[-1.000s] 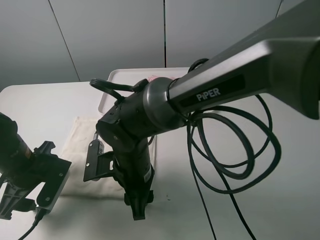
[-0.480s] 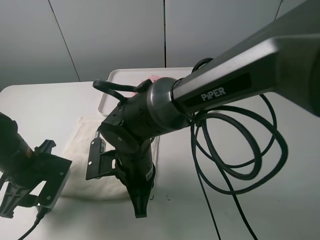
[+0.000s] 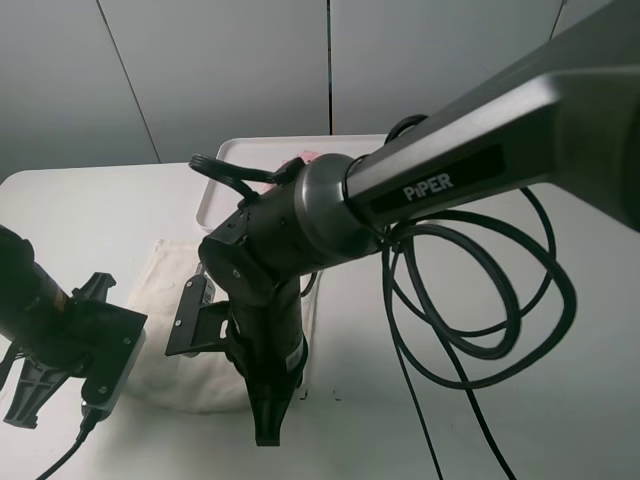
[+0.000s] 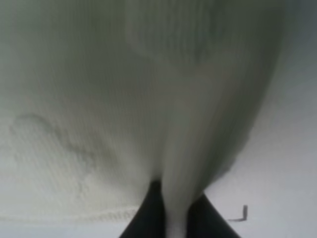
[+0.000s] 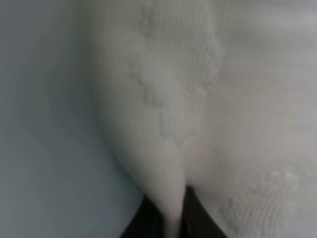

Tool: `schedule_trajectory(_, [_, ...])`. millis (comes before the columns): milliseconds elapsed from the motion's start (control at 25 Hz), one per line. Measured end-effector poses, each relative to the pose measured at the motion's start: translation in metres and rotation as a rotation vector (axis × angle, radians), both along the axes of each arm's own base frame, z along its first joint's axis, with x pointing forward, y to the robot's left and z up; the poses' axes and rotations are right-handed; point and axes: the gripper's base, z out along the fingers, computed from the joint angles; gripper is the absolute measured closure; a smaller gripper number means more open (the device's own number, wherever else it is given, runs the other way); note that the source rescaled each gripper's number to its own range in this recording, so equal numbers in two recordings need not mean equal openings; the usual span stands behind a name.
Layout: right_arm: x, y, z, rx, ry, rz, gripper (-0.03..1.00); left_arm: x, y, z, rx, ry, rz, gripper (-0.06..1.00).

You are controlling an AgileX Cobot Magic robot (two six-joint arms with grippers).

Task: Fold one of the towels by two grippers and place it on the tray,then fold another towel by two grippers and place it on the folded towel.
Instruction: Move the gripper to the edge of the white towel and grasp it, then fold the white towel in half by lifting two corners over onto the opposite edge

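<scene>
Next, my left gripper releases the cream towel's near edge on its far corner (image 3: pixel 176 247) near the white tray.
A cream towel (image 3: pixel 175 290) lies spread on the table, left of centre. My right arm reaches across the middle, and its gripper (image 3: pixel 267 432) points down at the towel's near right edge. In the right wrist view the gripper (image 5: pixel 171 218) is shut on a raised fold of the cream towel (image 5: pixel 163 124). In the left wrist view my left gripper (image 4: pixel 176 220) is shut on another pinched fold of the towel (image 4: pixel 99 99). The left arm (image 3: pixel 70 335) sits at the towel's near left corner. A white tray (image 3: pixel 225 160) stands behind, with a pink towel (image 3: pixel 310 156) partly hidden by the arm.
A black cable loop (image 3: pixel 480 300) hangs from the right arm over the right side of the white table (image 3: pixel 90 210). The right arm's body hides the middle of the towel and part of the tray. Grey wall panels stand behind the table.
My right gripper has closed at the towel's near edge. The left arm has shifted slightly toward the towel.
</scene>
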Motion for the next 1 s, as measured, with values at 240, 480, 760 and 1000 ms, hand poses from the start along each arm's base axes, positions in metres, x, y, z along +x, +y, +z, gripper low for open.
schedule_trajectory(240, [-0.005, -0.004, 0.008, -0.007, 0.040, -0.069, 0.97, -0.001, -0.003, 0.015, -0.061, -0.041, 0.083, 0.92])
schedule_trajectory(480, [0.006, -0.011, 0.043, 0.075, 0.077, -0.195, 0.97, -0.005, -0.006, 0.035, -0.146, -0.074, 0.193, 0.92])
schedule_trajectory(760, [0.021, -0.026, 0.077, 0.158, 0.121, -0.343, 0.97, -0.008, -0.009, 0.060, -0.297, -0.153, 0.442, 0.92])
schedule_trajectory(1000, [0.036, -0.037, 0.085, 0.169, 0.125, -0.501, 0.97, 0.003, -0.012, 0.074, -0.398, -0.203, 0.651, 0.92])
